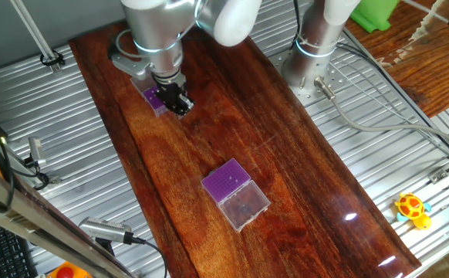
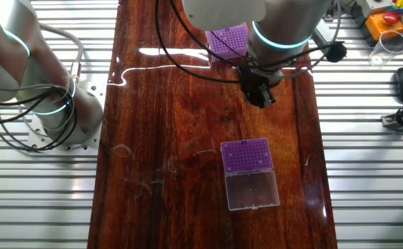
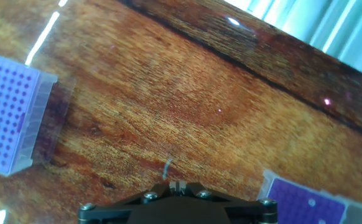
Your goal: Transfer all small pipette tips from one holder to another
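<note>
The clear pipette tip, now sitting in the partly hidden purple holder [image 1: 156, 94] [image 3: 8, 79], near its side facing the board's edge, will be gripped by my gripper, which is still empty and needs to open over it first.
My gripper [image 1: 178, 105] hangs over the dark wooden board between two purple tip holders; it also shows in the other fixed view [image 2: 261, 97]. In the hand view its fingertips [image 3: 178, 185] are pressed together with no pipette tip [image 3: 167, 168] between them, and a thin pale streak shows on the board just past them. One purple holder [image 1: 154, 99] sits right beside the gripper and is partly hidden by the hand; it also shows in the other views [image 2: 229, 40] [image 3: 4, 118]. The second purple holder [image 1: 228, 180] [image 2: 246, 154] [image 3: 305, 202] lies further along the board with its clear lid [image 2: 253, 190] folded open.
The wooden board [image 1: 302, 177] lies on a ribbed metal table. A second arm's base [image 2: 56, 117] with cables stands beside the board. A yellow toy [image 1: 412, 208] lies near one table edge, and a clear cup [image 2: 390, 43] and an orange box [image 2: 388, 17] near another.
</note>
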### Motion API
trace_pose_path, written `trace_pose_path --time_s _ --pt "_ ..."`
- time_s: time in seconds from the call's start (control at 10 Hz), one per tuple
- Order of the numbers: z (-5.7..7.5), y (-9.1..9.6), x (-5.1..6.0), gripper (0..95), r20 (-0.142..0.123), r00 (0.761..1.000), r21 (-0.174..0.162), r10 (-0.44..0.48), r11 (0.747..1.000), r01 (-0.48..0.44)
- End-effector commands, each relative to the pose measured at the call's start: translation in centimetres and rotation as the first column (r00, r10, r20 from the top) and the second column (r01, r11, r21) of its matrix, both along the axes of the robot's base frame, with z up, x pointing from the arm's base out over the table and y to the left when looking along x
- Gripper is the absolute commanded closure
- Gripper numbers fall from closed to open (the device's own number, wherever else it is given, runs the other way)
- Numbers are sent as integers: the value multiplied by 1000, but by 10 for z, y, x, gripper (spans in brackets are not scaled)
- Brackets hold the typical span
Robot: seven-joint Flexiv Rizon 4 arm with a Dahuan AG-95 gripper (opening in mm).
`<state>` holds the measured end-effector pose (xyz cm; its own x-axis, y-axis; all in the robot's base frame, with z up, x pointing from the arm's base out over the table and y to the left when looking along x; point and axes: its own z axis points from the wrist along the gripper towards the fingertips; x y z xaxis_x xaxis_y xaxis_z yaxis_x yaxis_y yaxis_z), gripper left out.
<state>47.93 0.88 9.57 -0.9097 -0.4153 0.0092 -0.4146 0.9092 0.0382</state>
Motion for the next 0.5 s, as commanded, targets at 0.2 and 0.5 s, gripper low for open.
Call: trace_pose_path --time_s 0.2,0.5 --pt "2 -37 9 950 1 999 0 48 999 -48" --pt "5 -92 33 950 0 986 9 167 986 -167"
